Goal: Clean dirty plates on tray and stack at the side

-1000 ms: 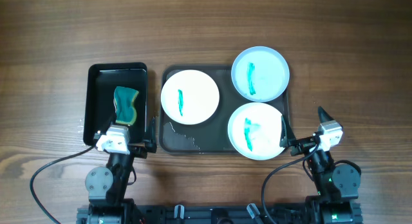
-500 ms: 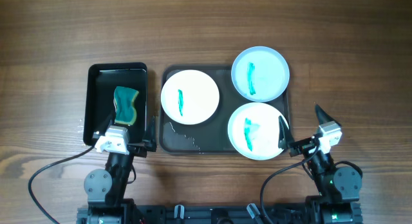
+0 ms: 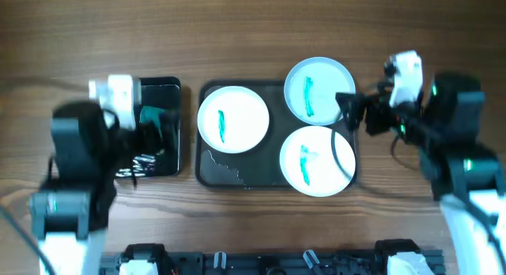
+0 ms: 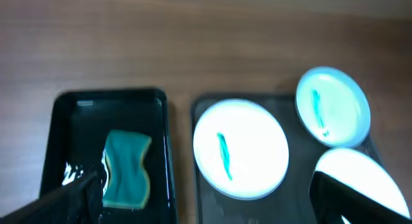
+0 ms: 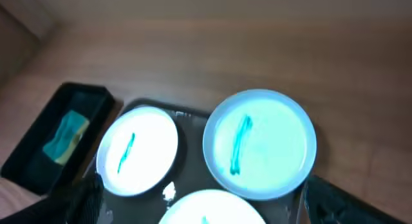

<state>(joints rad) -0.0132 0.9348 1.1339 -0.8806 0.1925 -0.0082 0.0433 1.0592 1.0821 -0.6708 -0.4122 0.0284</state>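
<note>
The robot's left gripper needs to next move to the green sponge in the smaller black tray and close on the sponge's narrow middle (image 3: 151,127) (image 4: 127,166).
Three plates with teal smears lie on the dark grey tray (image 3: 237,174): a left plate (image 3: 233,119), a pale-blue far-right plate (image 3: 319,89) and a near-right plate (image 3: 316,160). My left gripper (image 3: 150,133) hangs open and empty above the green sponge (image 4: 127,167). Its fingers (image 4: 206,211) are spread wide at the bottom of the left wrist view, which also shows the left plate (image 4: 240,156). My right gripper (image 3: 348,115) is open and empty above the tray's right edge. Its fingers (image 5: 203,214) frame the pale-blue plate (image 5: 259,143) and the left plate (image 5: 136,150).
A smaller black tray (image 3: 170,148) holding the sponge stands left of the grey tray, mostly under my left arm. It shows in the left wrist view (image 4: 61,134). White wet speckles mark the grey tray's front. Wooden tabletop (image 3: 253,30) lies all round.
Both arms have risen from the table's front edge and moved out. The left now hangs over the black sponge tray, the right over the grey tray's right side. The plates have not moved.
</note>
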